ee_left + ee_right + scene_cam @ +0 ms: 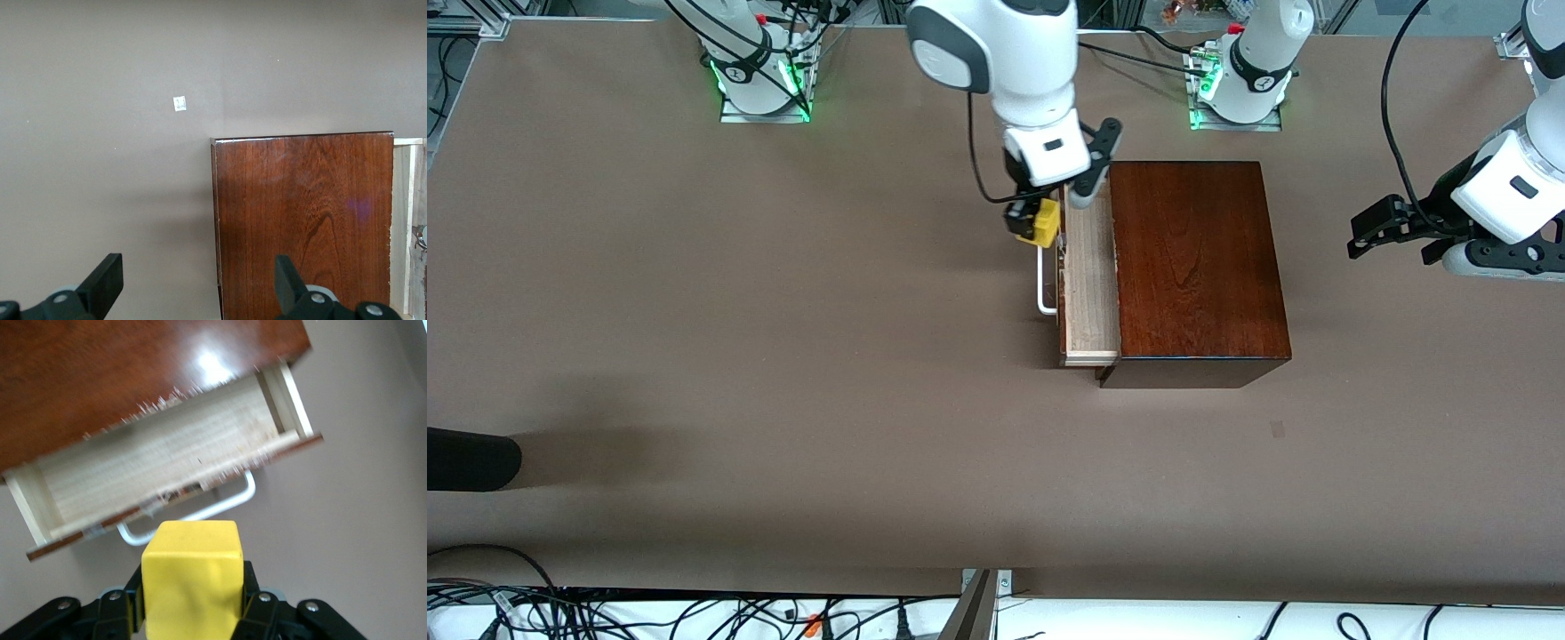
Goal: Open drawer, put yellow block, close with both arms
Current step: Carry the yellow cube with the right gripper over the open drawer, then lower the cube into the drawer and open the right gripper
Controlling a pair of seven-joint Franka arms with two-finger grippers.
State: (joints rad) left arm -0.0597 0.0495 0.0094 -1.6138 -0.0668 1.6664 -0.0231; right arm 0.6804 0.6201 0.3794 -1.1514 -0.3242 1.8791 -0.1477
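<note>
My right gripper needs to set the yellow block down on the pale-wood tray (1082,250) (148,463) just behind the white bar handle. The block is still much higher than the drawer's front edge.
The reddish-brown wooden box (1196,258) sits mid-table with its drawer (1089,284) pulled out toward the right arm's end, showing a pale-wood tray (167,453) and a white bar handle (1042,283). My right gripper (1030,224) is shut on the yellow block (1040,222) and hangs much higher than the drawer's front edge and handle (200,513). The yellow block (192,580) fills the space between its fingers. My left gripper (1392,233) is open and empty, up in the air past the box (303,220) at the left arm's end of the table.
Brown table surface (783,356) lies all around the box. A small white sticker (179,103) lies on the table nearer the front camera than the box. A black object (467,458) juts in at the table's edge at the right arm's end.
</note>
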